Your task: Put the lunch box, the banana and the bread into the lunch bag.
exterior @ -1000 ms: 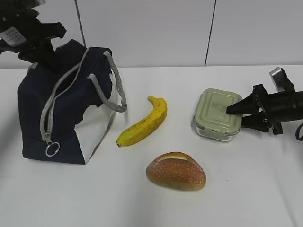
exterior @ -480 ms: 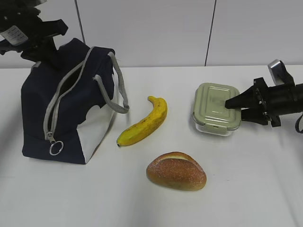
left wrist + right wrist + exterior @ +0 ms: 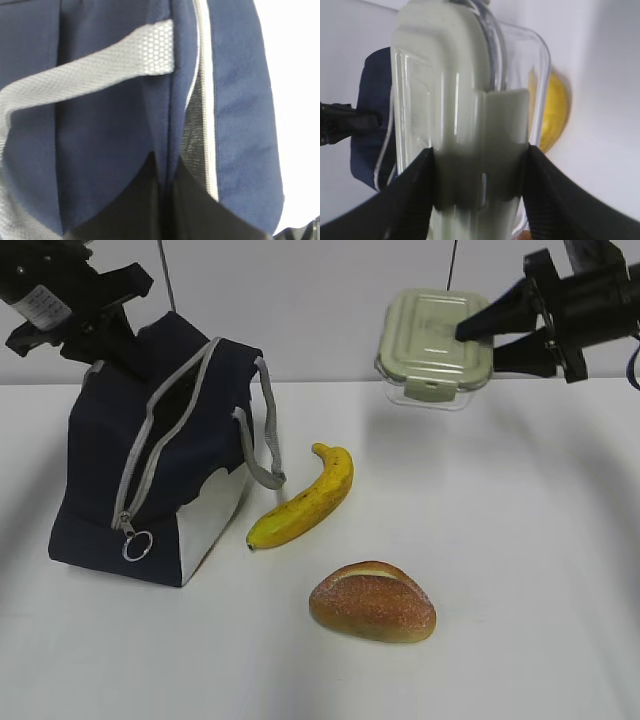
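Next, my right gripper releases the lunch box inside the navy lunch bag (image 3: pixel 194 430), down between its open zipper's edges.
The lunch box (image 3: pixel 432 348), clear glass under a sage-green lid, hangs in the air at the upper right, above the table. My right gripper (image 3: pixel 478 338) is shut on its right end. In the right wrist view both fingers clamp the lunch box (image 3: pixel 465 95) by lid and base, with my right gripper (image 3: pixel 477 165) around it. The banana (image 3: pixel 305 500) lies mid-table and the bread (image 3: pixel 372 602) lies in front of it. The navy lunch bag (image 3: pixel 100 480) stands at the left with its zipper open. My left gripper (image 3: pixel 125 340) is shut on the bag's top edge; in the left wrist view my left gripper (image 3: pixel 165 175) pinches the lunch bag (image 3: pixel 240 100) beside the zipper.
A grey handle (image 3: pixel 265 440) droops off the bag's right side toward the banana. The zipper's ring pull (image 3: pixel 137 545) hangs at the bag's front. The white table (image 3: pixel 520 540) runs back to a white panelled wall (image 3: pixel 320 300).
My right gripper has lifted the lunch box off the table, up and slightly left. My left gripper has drawn the bag's top edge up and a little right, widening the opening.
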